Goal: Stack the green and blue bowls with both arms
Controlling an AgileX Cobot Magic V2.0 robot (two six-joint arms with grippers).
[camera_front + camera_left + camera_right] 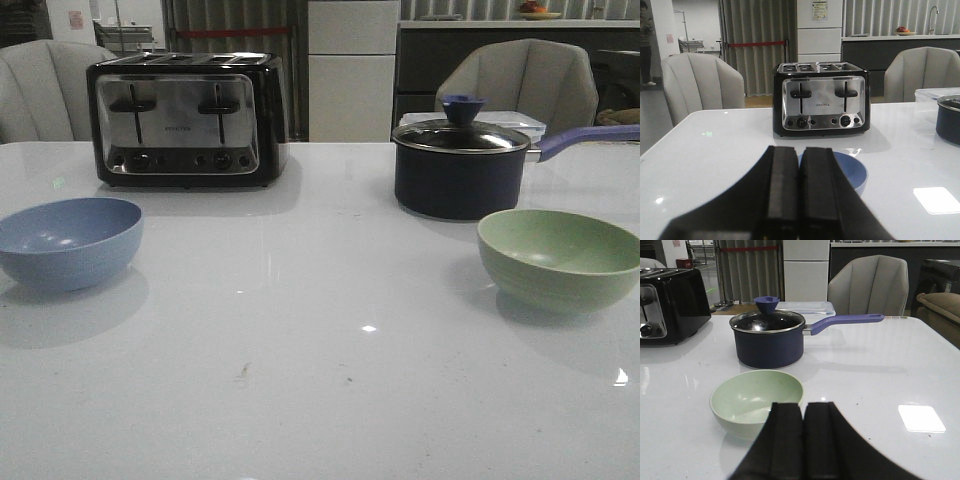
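Next, my right gripper closes on the green bowl's rim, at the side [635, 252] [802, 390] farthest from the blue bowl.
The dusty blue bowl [68, 241] sits upright and empty at the left of the white table. The pale green bowl [560, 258] sits upright and empty at the right. Neither gripper shows in the front view. In the left wrist view my left gripper [800, 150] is shut and empty, just short of the blue bowl [852, 170], which its fingers partly hide. In the right wrist view my right gripper [803, 406] is shut and empty, just short of the green bowl [752, 397].
A black and chrome toaster [186, 119] stands at the back left. A dark saucepan [460, 168] with a glass lid and a purple handle [590, 138] stands behind the green bowl. Grey chairs stand beyond the table's far edge.
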